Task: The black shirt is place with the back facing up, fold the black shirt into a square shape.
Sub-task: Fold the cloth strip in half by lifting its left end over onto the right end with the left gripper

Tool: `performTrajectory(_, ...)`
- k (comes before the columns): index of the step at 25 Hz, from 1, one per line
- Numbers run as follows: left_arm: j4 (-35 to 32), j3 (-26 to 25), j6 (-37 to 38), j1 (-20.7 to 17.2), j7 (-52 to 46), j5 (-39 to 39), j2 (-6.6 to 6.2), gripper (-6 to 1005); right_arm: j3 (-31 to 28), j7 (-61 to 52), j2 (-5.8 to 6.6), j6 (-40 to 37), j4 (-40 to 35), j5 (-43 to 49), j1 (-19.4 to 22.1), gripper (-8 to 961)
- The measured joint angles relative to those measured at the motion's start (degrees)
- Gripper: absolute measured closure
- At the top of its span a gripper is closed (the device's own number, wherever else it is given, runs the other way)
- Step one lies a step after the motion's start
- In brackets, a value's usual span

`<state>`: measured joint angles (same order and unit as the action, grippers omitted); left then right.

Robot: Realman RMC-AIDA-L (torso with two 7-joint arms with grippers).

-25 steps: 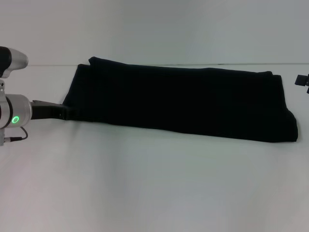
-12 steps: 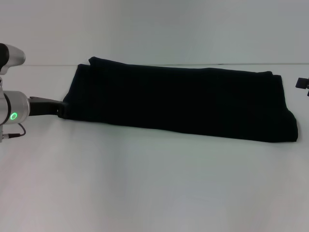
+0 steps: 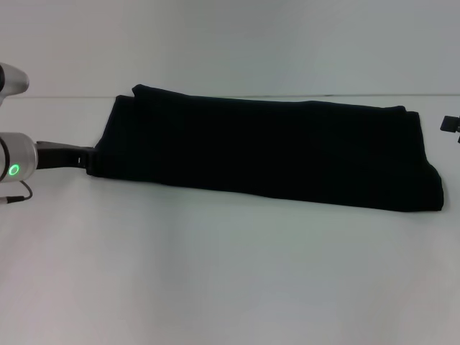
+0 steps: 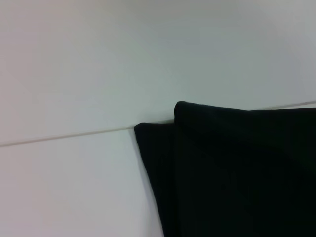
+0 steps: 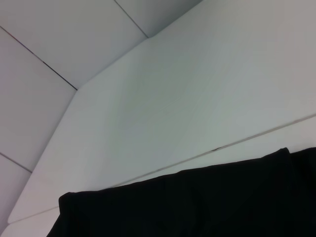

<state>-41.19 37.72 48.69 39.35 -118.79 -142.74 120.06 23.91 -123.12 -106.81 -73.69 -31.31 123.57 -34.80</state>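
Next, my left gripper takes one near corner (image 3: 97, 175) and my right gripper the other, as the black shirt's near edge slants, before both pull that edge straight.
The black shirt (image 3: 266, 151) lies folded into a long flat band across the white table, running from left to right, with no lettering showing. My left gripper (image 3: 85, 159) is low at the band's near left corner, right at its edge. My right gripper (image 3: 451, 125) shows only as a small dark part at the right edge of the head view, just off the band's right end. The left wrist view shows the shirt's far left corner (image 4: 237, 173) with two layers. The right wrist view shows the shirt's far edge (image 5: 197, 202).
The white table (image 3: 215, 273) stretches wide in front of the shirt. A seam in it runs just behind the shirt, and the white top goes on beyond.
My left arm has drawn back to the left and slightly up, so its gripper sits farther out at the shirt's left corner. The shirt and the right gripper look unchanged.
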Motion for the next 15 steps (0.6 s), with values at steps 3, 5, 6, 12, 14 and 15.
performTrajectory(3, 0.0, 0.0, 0.0, -0.1, 0.0, 0.0, -0.01, 972, 0.0, 0.1, -0.05, 0.1, 0.1, 0.0, 0.0, 250)
performTrajectory(5, 0.2, 0.1, -0.3, -0.1, 0.1, 0.0, 0.03, 966, 0.0, 0.1, -0.09, 0.1, 0.1, 0.0, 0.0, 249)
performTrajectory(6, 0.3, 0.2, -0.5, -0.1, 0.2, 0.0, 0.09, 934, 0.0, 0.1, -0.12, 0.2, 0.1, 0.0, 0.0, 249)
performTrajectory(12, 1.6, 0.6, -1.5, 0.2, 0.4, -0.1, 0.28, 552, 0.0, 0.2, -0.28, 0.3, 0.1, 0.1, 0.0, 249)
performTrajectory(14, 1.8, 0.6, -1.7, 0.3, 0.4, -0.1, 0.27, 555, 0.0, 0.3, -0.35, 0.4, 0.1, 0.1, 0.0, 249)
performTrajectory(15, 1.8, 0.6, -1.8, 0.3, 0.4, -0.1, 0.26, 557, 0.0, 0.3, -0.37, 0.4, 0.1, 0.1, 0.0, 249)
